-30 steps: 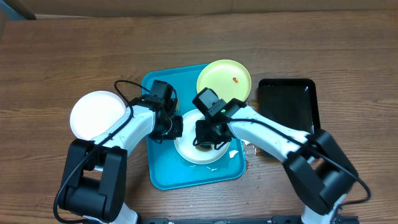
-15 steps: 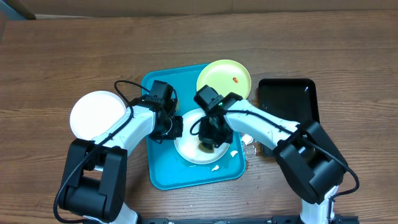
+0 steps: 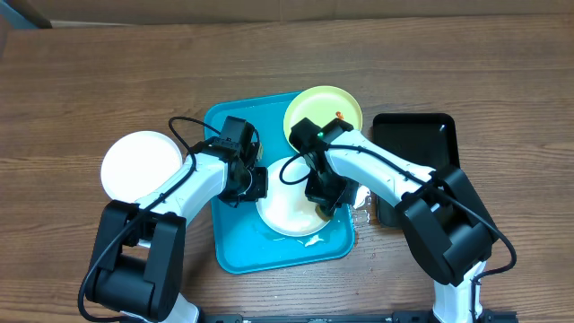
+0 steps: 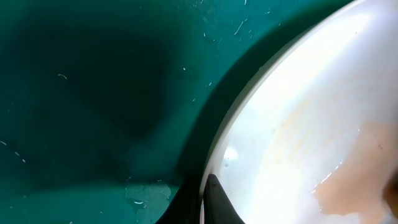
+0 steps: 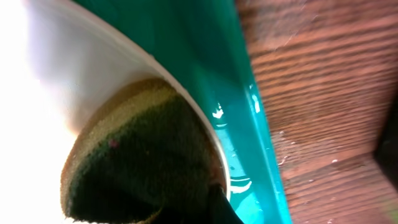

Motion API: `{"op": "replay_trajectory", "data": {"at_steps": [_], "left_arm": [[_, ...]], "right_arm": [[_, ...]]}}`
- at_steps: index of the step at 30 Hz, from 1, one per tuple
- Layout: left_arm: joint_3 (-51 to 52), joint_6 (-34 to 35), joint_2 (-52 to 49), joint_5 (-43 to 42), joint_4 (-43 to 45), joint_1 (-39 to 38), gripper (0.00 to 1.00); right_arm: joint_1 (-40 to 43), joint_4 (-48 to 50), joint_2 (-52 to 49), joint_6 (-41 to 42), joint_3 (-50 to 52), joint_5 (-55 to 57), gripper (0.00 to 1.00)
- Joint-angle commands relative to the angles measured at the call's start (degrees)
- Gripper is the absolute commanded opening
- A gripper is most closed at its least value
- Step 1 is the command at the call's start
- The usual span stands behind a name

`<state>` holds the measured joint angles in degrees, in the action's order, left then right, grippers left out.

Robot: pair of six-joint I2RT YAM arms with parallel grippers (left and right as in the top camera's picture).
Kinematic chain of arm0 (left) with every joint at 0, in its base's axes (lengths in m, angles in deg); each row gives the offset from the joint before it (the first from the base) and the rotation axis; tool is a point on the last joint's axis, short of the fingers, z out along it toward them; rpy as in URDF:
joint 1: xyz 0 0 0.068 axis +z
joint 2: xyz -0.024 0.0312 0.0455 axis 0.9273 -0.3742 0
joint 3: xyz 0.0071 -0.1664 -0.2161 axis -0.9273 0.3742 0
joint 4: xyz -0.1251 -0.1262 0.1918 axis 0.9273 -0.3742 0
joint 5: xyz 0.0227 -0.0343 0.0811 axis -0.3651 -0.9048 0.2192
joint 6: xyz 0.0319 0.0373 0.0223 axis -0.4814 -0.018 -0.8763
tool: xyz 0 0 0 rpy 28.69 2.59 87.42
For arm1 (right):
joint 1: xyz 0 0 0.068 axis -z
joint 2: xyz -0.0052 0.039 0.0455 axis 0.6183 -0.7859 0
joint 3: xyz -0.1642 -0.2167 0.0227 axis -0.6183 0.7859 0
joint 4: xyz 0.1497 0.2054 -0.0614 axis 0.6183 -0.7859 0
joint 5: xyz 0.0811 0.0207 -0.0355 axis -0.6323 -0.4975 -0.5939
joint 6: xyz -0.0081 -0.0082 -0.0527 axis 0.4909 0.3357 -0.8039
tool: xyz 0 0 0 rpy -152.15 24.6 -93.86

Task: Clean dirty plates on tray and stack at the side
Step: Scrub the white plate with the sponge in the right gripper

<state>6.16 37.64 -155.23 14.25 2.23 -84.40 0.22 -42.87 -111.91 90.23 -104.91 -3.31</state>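
My right gripper needs to release the dark green sponge near the middle of the black tray point(image 3: 409, 181), flat on its bottom.
A white plate point(image 3: 287, 208) lies in the turquoise tray point(image 3: 233, 247). My left gripper point(image 3: 256, 184) is shut on its left rim; the left wrist view shows the fingers point(image 4: 205, 199) pinching the rim of the plate point(image 4: 298, 112), which has a pale orange wet smear point(image 4: 354, 177). My right gripper point(image 3: 327, 202) is shut on a dark green sponge point(image 5: 137, 162) pressed on the plate's right edge point(image 5: 74, 68). A yellow-green plate point(image 3: 323, 112) with a small red smear rests on the tray's far right corner. Another white plate point(image 3: 139, 166) lies on the table to the left.
A black tray point(image 3: 417, 148) stands to the right of the turquoise tray. Water drops and foam lie on the tray floor point(image 5: 242, 124) and on the wooden table point(image 5: 311, 74) by its right rim.
My right gripper has moved the sponge from the middle of the plate to its right edge. The plate has shifted slightly right. The left gripper keeps its hold.
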Motion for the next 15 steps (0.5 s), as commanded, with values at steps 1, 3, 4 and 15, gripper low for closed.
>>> {"op": "replay_trajectory", "data": {"at_steps": [1, 3, 4, 15], "left_arm": [[1.5, 1.0, -1.3, 7.8, -0.3, 1.1, 0.04], [1.5, 1.0, -1.3, 7.8, -0.3, 1.1, 0.04], [1.5, 1.0, -1.3, 7.8, -0.3, 1.1, 0.04], [1.5, 0.7, -1.3, 7.7, -0.3, 1.1, 0.04]], "right_arm": [[0.9, -1.6, 2.4, -1.8, -1.2, 8.1, 0.04], [1.2, -1.5, 5.0, -2.4, -1.5, 8.1, 0.04], [1.5, -1.4, 6.5, -2.6, -1.5, 8.1, 0.04], [15.7, -4.0, 15.9, -7.4, -1.5, 7.8, 0.04]]}}
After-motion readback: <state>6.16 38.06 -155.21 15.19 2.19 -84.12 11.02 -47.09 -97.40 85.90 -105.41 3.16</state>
